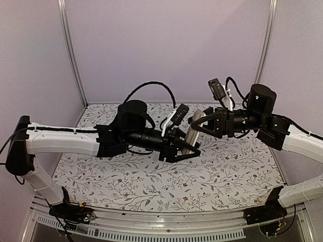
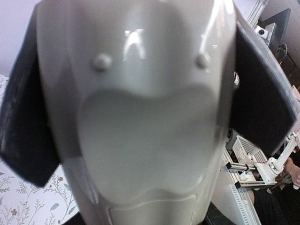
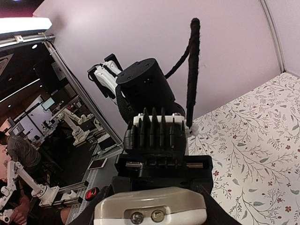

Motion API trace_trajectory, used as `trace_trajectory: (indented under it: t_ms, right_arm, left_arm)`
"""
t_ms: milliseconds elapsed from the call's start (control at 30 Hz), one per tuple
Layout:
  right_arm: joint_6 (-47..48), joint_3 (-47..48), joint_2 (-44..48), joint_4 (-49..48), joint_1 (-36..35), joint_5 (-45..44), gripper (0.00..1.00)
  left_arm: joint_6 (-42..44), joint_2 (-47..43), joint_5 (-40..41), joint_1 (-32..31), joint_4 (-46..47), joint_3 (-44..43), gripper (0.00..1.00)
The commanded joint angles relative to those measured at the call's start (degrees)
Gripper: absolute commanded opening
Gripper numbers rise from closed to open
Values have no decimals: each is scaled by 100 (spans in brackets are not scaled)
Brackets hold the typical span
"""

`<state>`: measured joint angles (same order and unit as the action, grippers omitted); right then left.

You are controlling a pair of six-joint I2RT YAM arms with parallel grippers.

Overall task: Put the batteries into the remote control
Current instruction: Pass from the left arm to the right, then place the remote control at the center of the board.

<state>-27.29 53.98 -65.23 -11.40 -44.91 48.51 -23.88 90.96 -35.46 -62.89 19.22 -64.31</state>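
I will use my right gripper to set the remote control, now held above the table's middle, down on the floral cloth (image 1: pixel 181 173) between my left gripper's fingertips and the near metal rail.
The remote control (image 1: pixel 194 130) is a slim grey-beige bar held in the air above the middle of the table, tilted up toward the back. My left gripper (image 1: pixel 185 149) is shut on its lower end. In the left wrist view its grey back (image 2: pixel 140 131) fills the frame between my dark fingers (image 2: pixel 23 136). My right gripper (image 1: pixel 200 120) is shut on the upper end. The right wrist view shows that end (image 3: pixel 150 208), with two small lenses, between my jaws. The batteries are out of view.
A floral cloth (image 1: pixel 151 186) covers the table. Metal frame posts (image 1: pixel 70 50) stand at the back corners, with purple walls behind. The left arm's wrist (image 3: pixel 154 140) sits right behind the remote in the right wrist view. A metal rail (image 1: pixel 161 222) runs along the near edge.
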Motion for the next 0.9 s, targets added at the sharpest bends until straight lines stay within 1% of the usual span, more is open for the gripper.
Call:
trace_trajectory:
  t_ms: [0, 33, 67, 133, 233, 333, 400, 433, 500, 600, 733, 867]
  right_arm:
    - [-149, 246, -36, 395, -67, -18, 29]
    - [-93, 318, -52, 605, -61, -121, 29]
    - [57, 396, -79, 973, -62, -200, 29]
    - [354, 585, -165, 1729, -62, -441, 27]
    - [990, 889, -401, 2858, -58, -980, 25]
    - [1437, 1258, -762, 3845, -67, -1689, 23]
    - [1705, 1528, -1171, 4390, -75, -2024, 22]
    - [1785, 1697, -1393, 4665, -91, -2168, 21]
    - [1945, 1994, -1847, 5068, -147, -2509, 21]
    - [2127, 2499, -2561, 5728, -291, -3075, 20]
    - [2292, 3067, -3438, 6231, -611, -3891, 21]
    - [2348, 3494, -4144, 6599, -857, -4312, 23]
  left_arm:
    - [209, -293, 296, 155, -25, 363, 81]
    - [246, -390, 340, 207, -138, 438, 96]
    - [261, -519, 429, 267, -270, 530, 99]
    - [285, -855, 654, 397, -476, 803, 100]
    - [274, -1633, 1389, 567, -597, 1425, 100]
    - [173, -2478, 2696, 739, -834, 2011, 100]
    - [-30, -2885, 3704, 945, -1429, 2152, 100]
    - [-164, -3023, 3949, 1084, -1653, 2185, 100]
    - [-381, -3263, 4216, 1406, -1893, 2311, 100]
    - [-596, -3386, 4329, 1674, -2213, 2459, 100]
    - [-626, -3394, 4295, 1771, -2298, 2543, 100]
    - [-708, -3372, 4153, 1776, -2120, 2671, 100]
